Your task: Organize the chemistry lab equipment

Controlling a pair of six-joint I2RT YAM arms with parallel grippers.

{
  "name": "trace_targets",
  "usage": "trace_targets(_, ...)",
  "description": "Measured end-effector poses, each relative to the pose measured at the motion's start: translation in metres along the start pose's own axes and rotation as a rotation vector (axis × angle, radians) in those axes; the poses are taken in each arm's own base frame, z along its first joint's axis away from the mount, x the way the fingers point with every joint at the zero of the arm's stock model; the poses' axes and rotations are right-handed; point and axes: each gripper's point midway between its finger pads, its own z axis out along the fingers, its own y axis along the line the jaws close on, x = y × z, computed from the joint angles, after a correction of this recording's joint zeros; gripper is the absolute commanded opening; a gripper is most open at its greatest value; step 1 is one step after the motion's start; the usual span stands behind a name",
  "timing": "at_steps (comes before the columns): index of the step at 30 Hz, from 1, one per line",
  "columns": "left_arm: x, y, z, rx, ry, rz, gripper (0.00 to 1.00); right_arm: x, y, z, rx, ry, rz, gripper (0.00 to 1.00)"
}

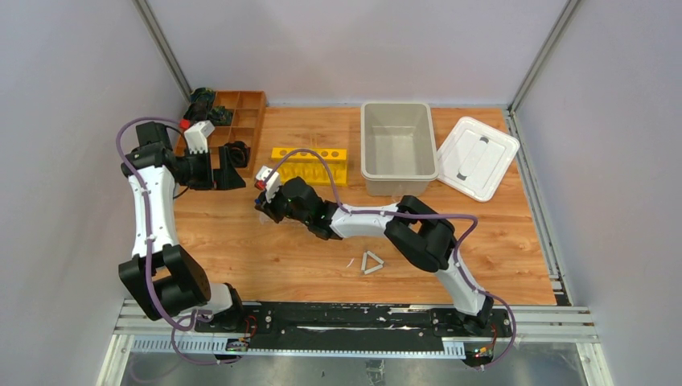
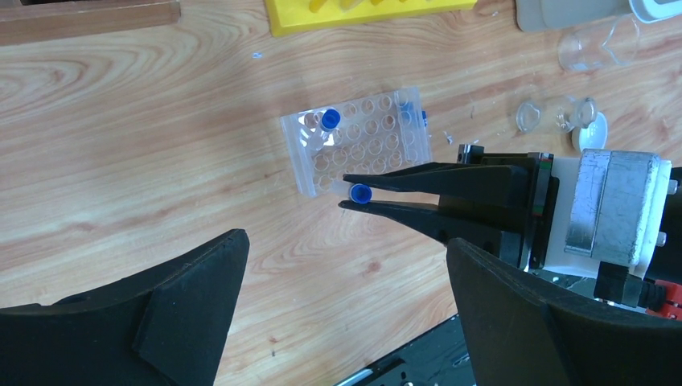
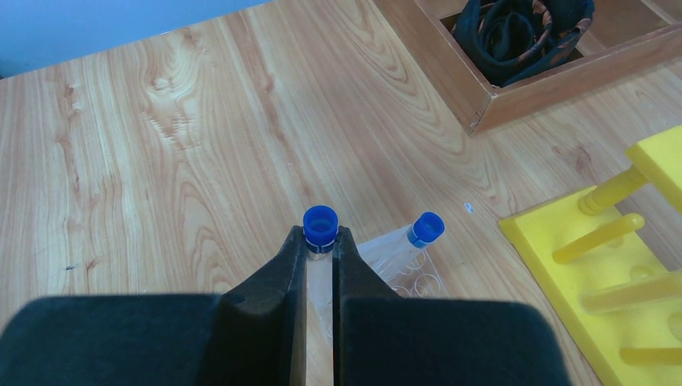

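Note:
My right gripper is going to let go of the blue-capped tube in the corner of the clear plastic rack (image 1: 265, 211) (image 3: 322, 304), next to the other tube. The blue-capped tube is now at the rack's near edge.
My right gripper (image 3: 321, 238) is shut on a small clear tube with a blue cap (image 3: 320, 224). It holds the tube at the near edge of the clear plastic tube rack (image 2: 358, 143). One more blue-capped tube (image 3: 427, 229) stands in that rack. From the left wrist view, the right gripper (image 2: 351, 193) reaches in from the right. My left gripper (image 2: 346, 241) stands open and empty above the bare wood, short of the rack. A glass beaker (image 2: 581, 50), a small glass bottle (image 2: 555, 114) and a white round dish (image 2: 596, 133) lie beyond. A white triangle (image 1: 371, 263) lies near the front.
A yellow peg rack (image 1: 310, 165) stands behind the clear rack. A grey bin (image 1: 398, 149) and its white lid (image 1: 476, 158) sit at the back right. The wooden compartment tray (image 1: 233, 117) with black objects is at the back left, close to the left arm.

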Motion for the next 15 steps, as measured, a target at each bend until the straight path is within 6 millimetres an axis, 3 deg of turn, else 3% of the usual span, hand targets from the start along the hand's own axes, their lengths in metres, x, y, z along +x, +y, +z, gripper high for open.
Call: trace_targets(15,0.0037,0.0012,0.0018,0.003,0.009,0.012,1.00,-0.0025,-0.0062,0.0047,0.030,-0.047,-0.022,0.00)
